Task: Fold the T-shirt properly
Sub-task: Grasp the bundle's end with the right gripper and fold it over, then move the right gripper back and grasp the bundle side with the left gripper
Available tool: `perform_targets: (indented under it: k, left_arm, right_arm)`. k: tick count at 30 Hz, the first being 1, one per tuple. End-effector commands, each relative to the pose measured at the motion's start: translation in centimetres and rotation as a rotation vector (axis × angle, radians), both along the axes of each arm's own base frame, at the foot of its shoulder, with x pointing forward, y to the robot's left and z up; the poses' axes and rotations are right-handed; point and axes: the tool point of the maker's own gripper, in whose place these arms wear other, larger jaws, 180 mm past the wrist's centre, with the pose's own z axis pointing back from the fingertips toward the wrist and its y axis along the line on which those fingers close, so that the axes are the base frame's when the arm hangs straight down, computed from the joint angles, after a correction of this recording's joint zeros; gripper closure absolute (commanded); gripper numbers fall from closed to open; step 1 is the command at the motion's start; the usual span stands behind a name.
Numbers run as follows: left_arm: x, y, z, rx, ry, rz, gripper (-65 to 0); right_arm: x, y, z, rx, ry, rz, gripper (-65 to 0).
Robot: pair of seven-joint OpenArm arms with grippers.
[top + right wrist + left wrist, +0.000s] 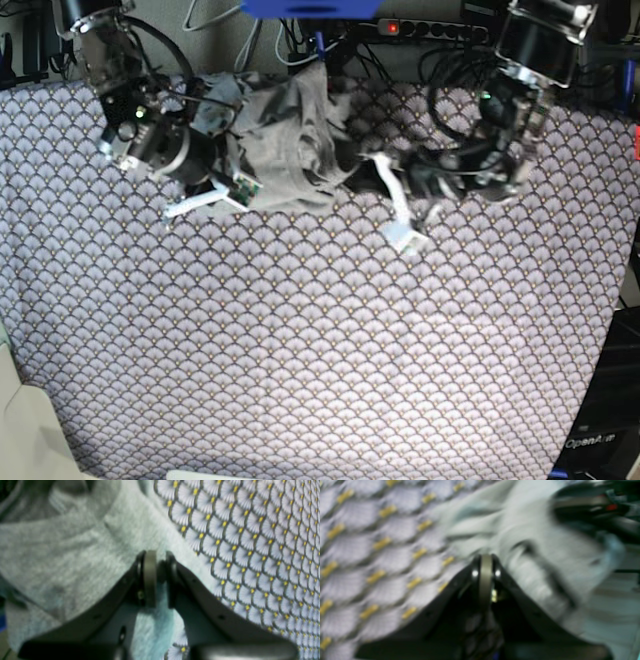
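My left gripper's fingers sit shut beside the T-shirt's edge, with the fabric outside them, so next my left gripper backs off, opens and takes the T-shirt's raised fold (325, 168).
The light grey T-shirt (290, 135) lies bunched in a crumpled heap at the far middle of the table, not spread flat. My right gripper (240, 187) is at the heap's front left corner. In the right wrist view it (160, 566) is nearly shut above the T-shirt (75, 547), with no fabric held between the jaws. My left gripper (362, 177) reaches the heap's right edge. In the blurred left wrist view its jaws (486, 560) are pressed together, with the T-shirt (545, 550) just beyond and to the right. No fabric shows between them.
The purple-white scallop-patterned cloth (320, 350) covers the whole table. Cables and a power strip (430, 28) lie behind the heap, beside a blue object (310, 7). The table's edge runs down the right side (615, 330).
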Motion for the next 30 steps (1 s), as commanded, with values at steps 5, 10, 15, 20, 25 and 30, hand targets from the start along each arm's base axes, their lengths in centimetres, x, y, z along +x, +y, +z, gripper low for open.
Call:
perform_targets:
  k: [5, 10, 15, 20, 25, 30]
  left_arm:
    - [2.2, 4.0, 1.5, 0.017, -0.059, 0.093, 0.0]
    - [1.8, 4.8, 1.2, 0.037, -0.032, 0.091, 0.0]
    - [1.8, 2.6, 2.8, -0.002, -0.064, 0.054, 0.0]
    - [1.9, 1.1, 4.4, -0.035, -0.105, 0.030, 0.0]
    - [1.7, 0.3, 5.0, -0.096, -0.080, 0.027, 0.0]
    - [1.9, 0.2, 5.0, -0.096, -0.078, 0.037, 0.0]
  right_arm:
    - [1.0, -0.6, 1.1, 0.001, -0.044, -0.013, -5.1]
    - [2.1, -1.7, 1.7, 0.009, -0.067, -0.071, -5.2]
    - [2.4, -1.5, 2.7, 0.015, -0.095, -0.065, -5.2]
    - [3.3, -3.0, 3.4, 0.001, -0.124, -0.102, -5.2]
    - [5.3, -8.5, 4.9, -0.037, -0.181, -0.251, -5.2]
    - [5.9, -15.1, 6.7, -0.095, -0.235, -0.415, -5.2]
